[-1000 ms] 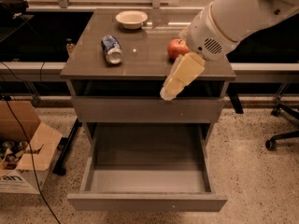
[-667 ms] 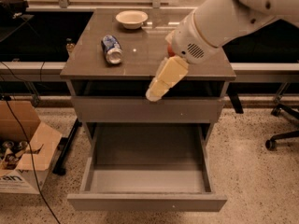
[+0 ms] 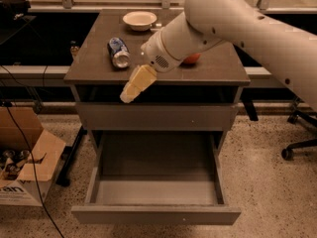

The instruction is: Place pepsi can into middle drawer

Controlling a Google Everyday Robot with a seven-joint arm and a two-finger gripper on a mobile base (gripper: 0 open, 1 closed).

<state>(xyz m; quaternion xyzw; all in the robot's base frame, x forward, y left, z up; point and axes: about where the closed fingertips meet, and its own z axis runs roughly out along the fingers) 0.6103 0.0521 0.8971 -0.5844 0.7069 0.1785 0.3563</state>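
I will next grip the pepsi can's near end (image 3: 121, 60), by the cabinet top's front edge.
The pepsi can (image 3: 118, 52), blue with silver ends, lies on its side on the left part of the cabinet top (image 3: 94, 68). The middle drawer (image 3: 156, 192) stands pulled out wide below, with nothing in it. My gripper (image 3: 130, 92) hangs in front of the cabinet's upper edge, just below and to the right of the can, not touching it. The large white arm reaches in from the upper right and covers most of a red apple (image 3: 192, 59).
A white bowl (image 3: 139, 20) sits at the back of the cabinet top. The upper grey drawer front (image 3: 156, 116) is closed. A cardboard box (image 3: 25, 165) with cables stands on the floor at left. An office chair base (image 3: 299, 148) is at right.
The arm and gripper have swung to the left along the cabinet's front edge, from below the apple towards the can. The can, bowl and drawer have not moved.
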